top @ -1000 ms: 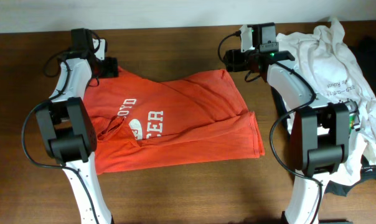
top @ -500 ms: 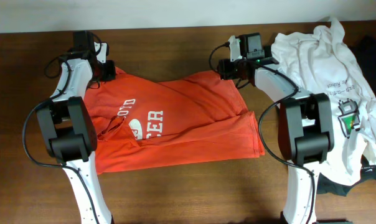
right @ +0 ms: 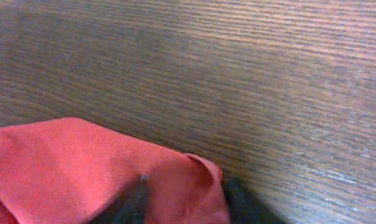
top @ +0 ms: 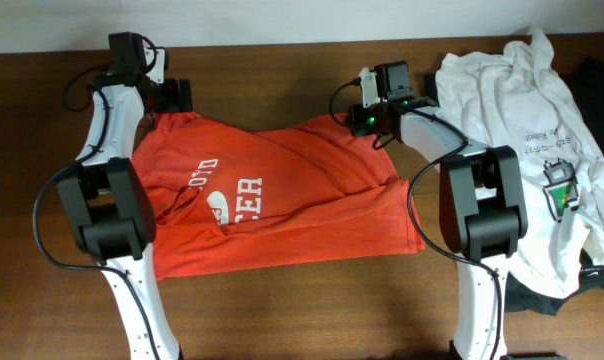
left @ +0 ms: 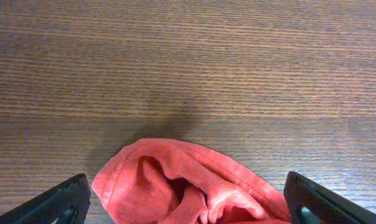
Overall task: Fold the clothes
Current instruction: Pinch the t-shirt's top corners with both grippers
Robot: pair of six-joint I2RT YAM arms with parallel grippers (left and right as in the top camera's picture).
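Observation:
The T-shirt's bunched corner lies loose between my left gripper's wide fingers, so it should pinch the T-shirt's fold farther in before [left: 197, 208] both grippers lift.
The orange-red T-shirt [top: 282, 190] with white lettering lies spread on the wooden table [top: 282, 300], wrinkled and with its lower edge folded. My left gripper [top: 172, 97] is at the shirt's far left corner. In the left wrist view its fingers [left: 188, 208] stand wide open, with a bunched fold of the shirt [left: 188, 180] between them. My right gripper [top: 367, 120] is at the far right corner. In the right wrist view its fingers [right: 188, 202] are close together on the shirt's edge [right: 82, 168], partly covered by cloth.
A white tee with small print [top: 522, 110] lies crumpled at the right, partly under the right arm. Dark cloth shows at the right edge [top: 597, 75] and near the right arm's base [top: 542, 295]. The table's far edge meets a white wall.
My right gripper has moved left and toward me onto the shirt's far right corner. My left gripper has shifted slightly toward the far edge.

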